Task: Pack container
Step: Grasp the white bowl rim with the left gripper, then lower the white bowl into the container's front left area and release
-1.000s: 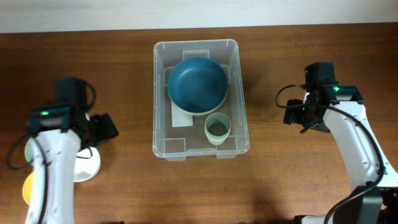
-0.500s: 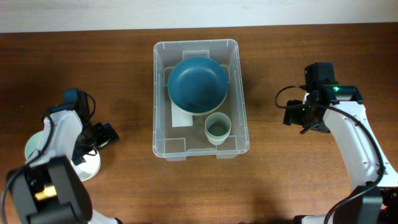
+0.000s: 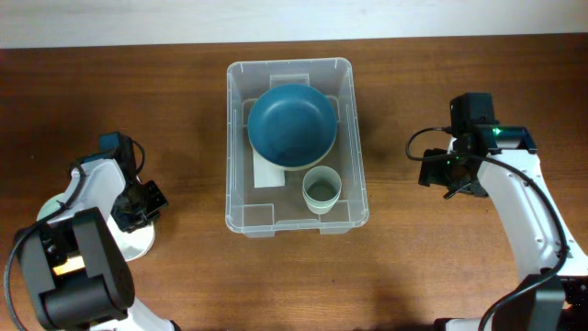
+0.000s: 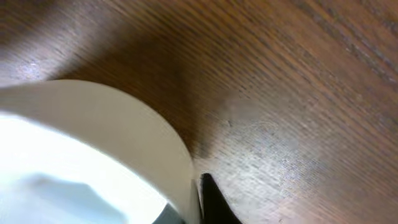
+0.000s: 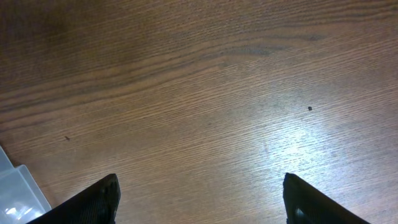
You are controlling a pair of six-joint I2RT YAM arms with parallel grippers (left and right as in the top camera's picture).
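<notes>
I need to use my left gripper to release the white bowl in the clear container, in the corner (image 3: 269, 197) beside the pale green cup.
The clear container (image 3: 235, 138) stands in the middle of the table. Inside it are a dark blue bowl (image 3: 291, 124) and a pale green cup (image 3: 322, 190). My left gripper (image 3: 140, 208) is at the far left, down on a white bowl (image 3: 134, 242). In the left wrist view the white bowl (image 4: 93, 143) fills the lower left, and my left gripper (image 4: 195, 208) is shut on its rim with one black finger (image 4: 212, 206) against the outer wall. My right gripper (image 3: 432, 173) hovers open over bare wood to the right of the container (image 5: 15, 190); nothing lies within my right gripper (image 5: 202, 199).
A pale green bowl (image 3: 48, 211) peeks out under the left arm beside the white bowl. A white label (image 3: 266, 173) shows through the container's base. Bare wooden table lies between the container and each arm.
My left arm has swung back and lowered onto the white bowl, and its jaws have gone from open to shut on the rim. The right arm has not moved.
</notes>
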